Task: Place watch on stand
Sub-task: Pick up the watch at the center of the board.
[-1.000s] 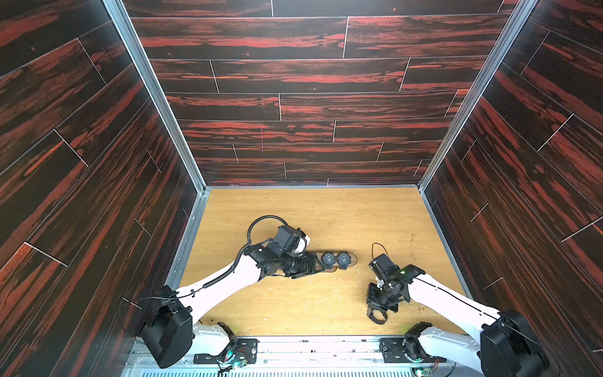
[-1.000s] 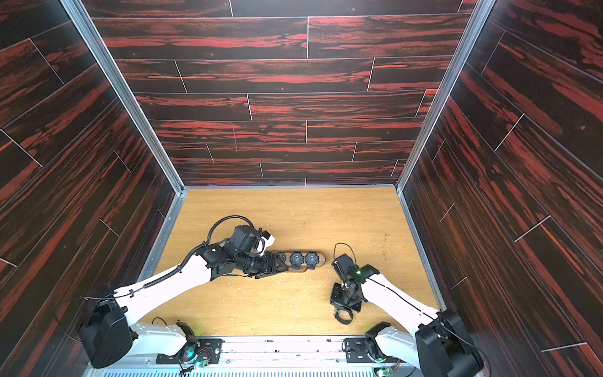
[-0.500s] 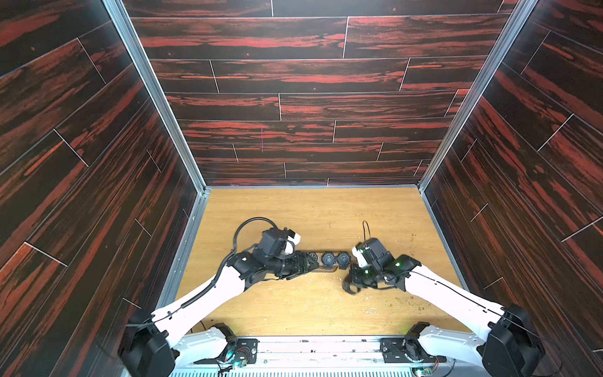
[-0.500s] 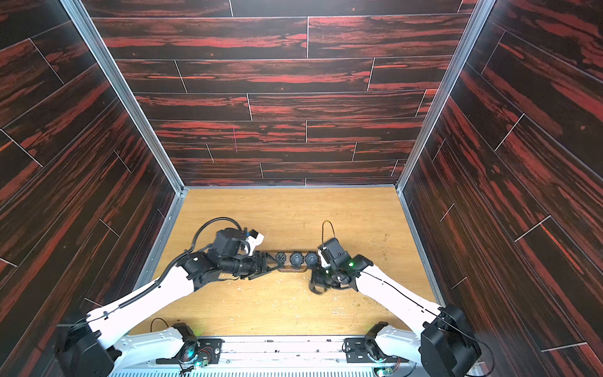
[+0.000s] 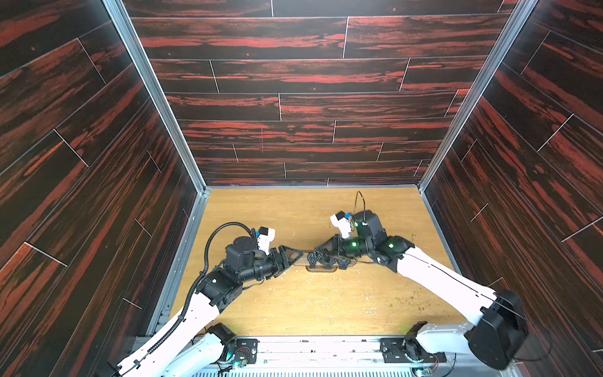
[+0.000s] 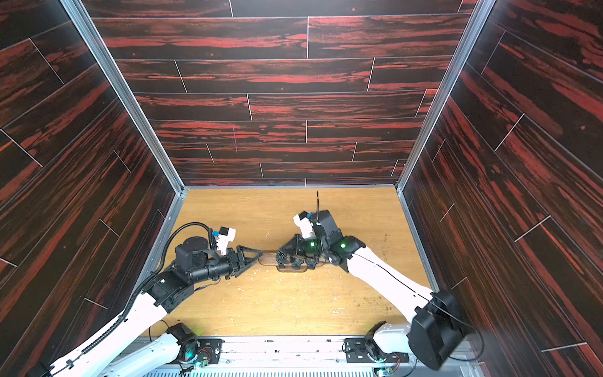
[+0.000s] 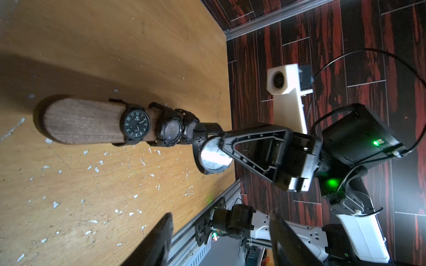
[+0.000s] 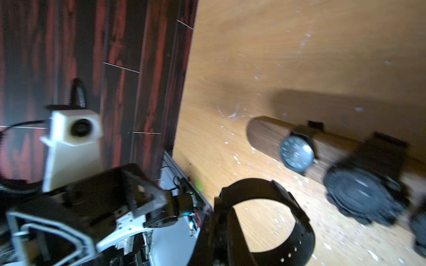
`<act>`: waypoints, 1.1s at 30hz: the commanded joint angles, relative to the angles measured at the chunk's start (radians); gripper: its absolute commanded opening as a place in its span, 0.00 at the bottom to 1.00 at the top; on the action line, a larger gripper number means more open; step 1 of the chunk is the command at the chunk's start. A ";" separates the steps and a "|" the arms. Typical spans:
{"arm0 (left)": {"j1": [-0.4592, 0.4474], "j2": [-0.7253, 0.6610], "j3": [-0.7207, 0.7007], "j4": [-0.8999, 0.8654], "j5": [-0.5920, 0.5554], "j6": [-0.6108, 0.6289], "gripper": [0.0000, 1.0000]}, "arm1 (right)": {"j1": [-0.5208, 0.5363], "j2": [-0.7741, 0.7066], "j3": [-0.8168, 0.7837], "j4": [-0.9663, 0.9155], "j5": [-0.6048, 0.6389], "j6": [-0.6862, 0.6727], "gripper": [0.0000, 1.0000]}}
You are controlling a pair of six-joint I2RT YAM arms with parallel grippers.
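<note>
The stand's bare end is on the left gripper's side, so next my left gripper takes hold of the round case of the watch (image 5: pixel 322 255) (image 7: pixel 214 155) in my right gripper.
The stand (image 7: pixel 85 122) is a dark-brown wooden bar lying across the tabletop, in both top views (image 5: pixel 305 257) (image 6: pixel 268 256). Three black watches sit on it in a row, the nearest one (image 7: pixel 137 124) with pale numerals. My right gripper (image 5: pixel 318 254) is shut on a further black watch (image 7: pixel 213 159). It holds that watch right beside the row, and its strap loop (image 8: pixel 299 230) hangs free. My left gripper (image 5: pixel 295 256) stands open just off the stand's bare end. Its fingers (image 7: pixel 159 239) have nothing between them.
Dark red-streaked walls (image 5: pixel 98 196) close in the wooden tabletop (image 5: pixel 310 303) on three sides. A metal rail (image 5: pixel 310 342) with the arm bases runs along the front edge. White flecks lie scattered on the table.
My right arm has swung from the table's front up to the stand, carrying the watch. My left gripper has drawn back off the stand's end toward the left.
</note>
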 commanded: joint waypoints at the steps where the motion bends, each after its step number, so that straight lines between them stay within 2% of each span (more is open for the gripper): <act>1: 0.023 0.012 -0.009 0.045 0.005 -0.010 0.67 | 0.006 0.072 0.082 0.041 -0.101 0.007 0.00; 6: 0.055 0.016 0.017 0.093 0.005 -0.012 0.67 | 0.006 0.204 0.212 0.091 -0.213 0.038 0.00; 11: 0.102 -0.035 0.017 0.088 -0.001 -0.012 0.68 | 0.011 0.284 0.317 0.107 -0.245 0.046 0.00; 18: 0.265 -0.051 -0.047 0.127 0.104 -0.047 0.68 | 0.014 0.314 0.345 0.180 -0.259 0.083 0.00; 22: 0.354 -0.011 -0.101 0.298 0.183 -0.144 0.68 | 0.018 0.314 0.340 0.208 -0.270 0.102 0.00; 28: 0.361 0.062 -0.116 0.512 0.225 -0.251 0.69 | 0.018 0.332 0.354 0.243 -0.314 0.141 0.00; 33: 0.360 0.073 -0.119 0.586 0.232 -0.284 0.67 | 0.018 0.359 0.375 0.274 -0.347 0.178 0.00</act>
